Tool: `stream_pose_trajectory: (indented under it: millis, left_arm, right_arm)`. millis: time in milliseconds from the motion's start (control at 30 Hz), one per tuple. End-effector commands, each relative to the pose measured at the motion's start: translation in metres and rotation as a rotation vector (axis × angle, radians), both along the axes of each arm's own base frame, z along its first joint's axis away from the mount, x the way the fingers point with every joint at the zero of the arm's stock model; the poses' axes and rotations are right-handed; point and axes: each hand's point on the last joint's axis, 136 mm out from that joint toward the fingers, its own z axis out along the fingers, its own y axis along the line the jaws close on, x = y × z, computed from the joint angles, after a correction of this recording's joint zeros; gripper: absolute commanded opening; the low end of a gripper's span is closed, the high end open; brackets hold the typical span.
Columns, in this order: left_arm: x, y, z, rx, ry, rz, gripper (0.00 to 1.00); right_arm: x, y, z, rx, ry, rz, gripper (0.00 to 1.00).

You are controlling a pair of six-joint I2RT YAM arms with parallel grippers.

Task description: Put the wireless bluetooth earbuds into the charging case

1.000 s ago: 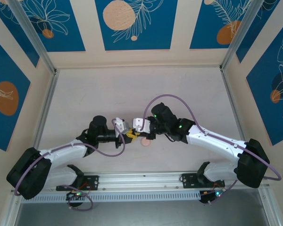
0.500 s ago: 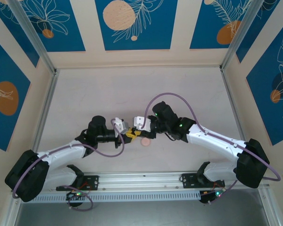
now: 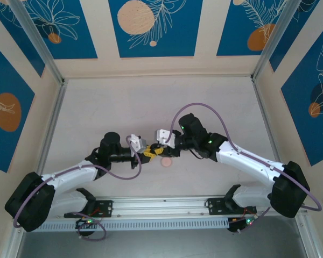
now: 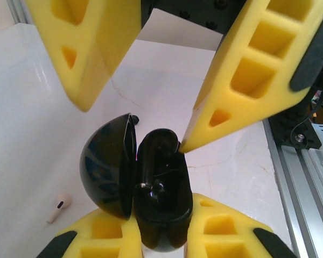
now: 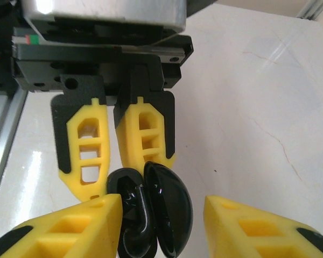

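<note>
My right gripper will take the black earbud by its head (image 4: pixel 164 142) and lift it out, because its stem lies flat across the case's wells.
The black charging case (image 4: pixel 160 215) stands with its domed lid (image 4: pixel 105 166) swung open to the back. My left gripper (image 4: pixel 160 236) is shut on the case's lower body. A glossy black earbud (image 4: pixel 153 188) sits inside the case well. My right gripper (image 5: pixel 160 207) is open around the case: one finger (image 5: pixel 70 226) rests against the case body (image 5: pixel 130 215), the other finger (image 5: pixel 258 228) stands apart from the lid. In the top view the two grippers meet nose to nose, left gripper (image 3: pixel 148 153) and right gripper (image 3: pixel 158 148). A pale pink earbud (image 4: pixel 59 207) lies on the table.
A round pale pink case (image 3: pixel 166 163) lies on the white table (image 3: pixel 151 107) just below the right gripper. An aluminium rail (image 4: pixel 307 161) runs along the near edge. Patterned walls enclose the table on three sides.
My right gripper's jaws have spread apart at the case, and its wrist has shifted slightly up. The left gripper has kept hold of the case in place.
</note>
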Motion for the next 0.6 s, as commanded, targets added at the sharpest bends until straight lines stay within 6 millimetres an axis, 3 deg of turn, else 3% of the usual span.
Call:
stream_pose_trajectory:
  millis: [0, 167, 367, 567]
  left_arm:
    - [-0.001, -0.005, 0.018, -0.037, -0.064, -0.024, 0.15]
    - [0.000, -0.004, 0.019, -0.038, -0.069, -0.020, 0.15]
    - [0.001, -0.001, 0.018, -0.031, -0.095, -0.003, 0.15]
    - [0.003, 0.001, 0.018, -0.023, -0.110, 0.017, 0.15]
  right_arm:
    - [-0.013, -0.002, 0.011, 0.061, 0.045, 0.042, 0.45]
    - [-0.012, -0.006, 0.017, 0.096, 0.078, 0.025, 0.45]
    - [0.001, -0.025, 0.038, 0.215, 0.218, -0.078, 0.45]
    - [-0.005, -0.036, 0.042, 0.250, 0.377, -0.133, 0.43]
